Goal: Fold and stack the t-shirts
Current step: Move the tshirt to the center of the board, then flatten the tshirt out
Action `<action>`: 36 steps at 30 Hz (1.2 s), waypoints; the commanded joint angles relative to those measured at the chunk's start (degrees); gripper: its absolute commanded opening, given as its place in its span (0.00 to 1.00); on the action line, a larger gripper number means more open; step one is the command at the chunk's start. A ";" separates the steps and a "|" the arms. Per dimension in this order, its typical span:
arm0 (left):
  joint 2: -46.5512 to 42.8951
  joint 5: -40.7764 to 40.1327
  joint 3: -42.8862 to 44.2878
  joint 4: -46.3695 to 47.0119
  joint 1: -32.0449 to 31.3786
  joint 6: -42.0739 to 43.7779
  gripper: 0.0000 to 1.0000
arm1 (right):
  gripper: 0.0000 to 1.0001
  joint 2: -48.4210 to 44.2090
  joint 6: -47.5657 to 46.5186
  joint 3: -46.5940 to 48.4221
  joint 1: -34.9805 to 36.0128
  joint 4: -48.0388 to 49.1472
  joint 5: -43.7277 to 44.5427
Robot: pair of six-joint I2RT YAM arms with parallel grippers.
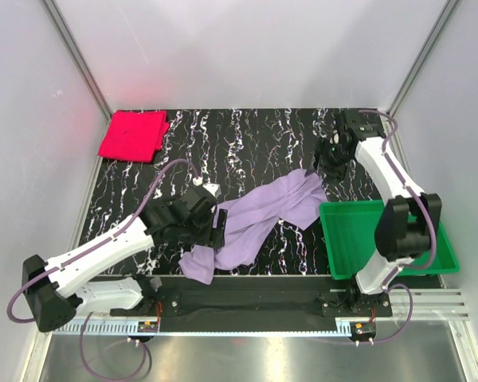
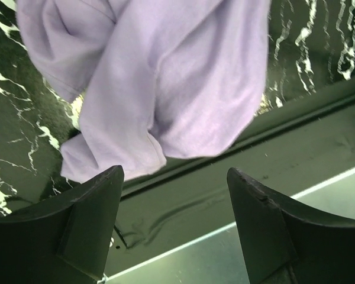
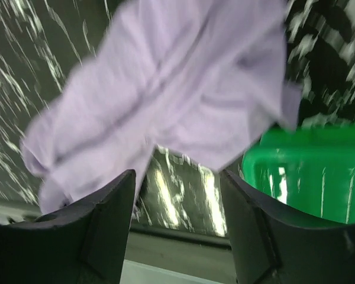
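The lavender t-shirt's flap [image 1: 299, 202] [image 3: 215, 120] beside the green tray's far corner should be next for my right gripper to go to and close on.
The lavender t-shirt [image 1: 259, 219] lies crumpled and stretched diagonally across the middle of the black marbled table; its far right end touches the green tray's corner. It also shows in the left wrist view [image 2: 165, 77] and, blurred, in the right wrist view [image 3: 165, 89]. The pink-red t-shirt [image 1: 132, 135] lies as a folded square at the far left corner. My left gripper [image 1: 217, 227] [image 2: 174, 173] is open and empty at the shirt's left edge, with the cloth just ahead of the fingertips. My right gripper [image 1: 325, 161] [image 3: 177, 174] is open and empty above the shirt's far right end.
A green plastic tray [image 1: 342, 239] stands at the right front, under the right arm's elbow; its rim shows in the right wrist view [image 3: 307, 171]. White enclosure walls stand on the left, back and right. The table's front rail [image 1: 247, 302] runs along the near edge.
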 commanded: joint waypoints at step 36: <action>6.61 -0.66 -10.52 10.12 5.19 -0.84 0.38 | 0.54 2.78 -5.10 -21.45 16.04 9.52 9.44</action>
